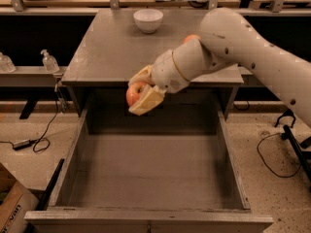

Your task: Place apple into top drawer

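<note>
Next, my gripper releases the apple on the middle of the drawer's bottom (141, 174), slightly toward the front panel.
My gripper (138, 92) is shut on the apple (134, 93), a small red-orange fruit with a yellowish blush. It holds the apple in the air just past the front edge of the cabinet top, above the back of the open top drawer (150, 171). The drawer is a wide grey box, pulled fully out, with nothing in it. My white arm reaches in from the right and hides part of the cabinet top.
A white bowl (148, 20) stands at the back of the grey cabinet top (112, 52). An orange fruit (190, 38) peeks out behind my arm. Bottles (49, 61) stand on a low shelf at the left. Cables lie on the floor on both sides.
</note>
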Controlling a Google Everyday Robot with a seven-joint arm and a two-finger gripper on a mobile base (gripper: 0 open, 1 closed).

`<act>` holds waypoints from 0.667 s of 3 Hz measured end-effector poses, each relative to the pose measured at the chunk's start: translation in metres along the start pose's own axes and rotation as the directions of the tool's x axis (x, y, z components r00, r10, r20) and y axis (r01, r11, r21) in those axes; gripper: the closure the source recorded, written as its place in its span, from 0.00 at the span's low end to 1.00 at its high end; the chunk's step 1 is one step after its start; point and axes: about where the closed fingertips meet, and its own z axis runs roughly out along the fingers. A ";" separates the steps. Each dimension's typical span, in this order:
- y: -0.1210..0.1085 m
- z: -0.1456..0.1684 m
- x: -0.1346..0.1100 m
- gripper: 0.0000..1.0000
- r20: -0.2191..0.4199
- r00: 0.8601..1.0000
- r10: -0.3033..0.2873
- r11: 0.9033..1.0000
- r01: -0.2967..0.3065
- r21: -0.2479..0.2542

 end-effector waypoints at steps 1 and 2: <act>0.060 0.040 0.045 1.00 0.009 0.990 0.143 0.981 -0.141 -0.137; 0.061 0.041 0.045 1.00 0.006 0.990 0.141 0.980 -0.139 -0.140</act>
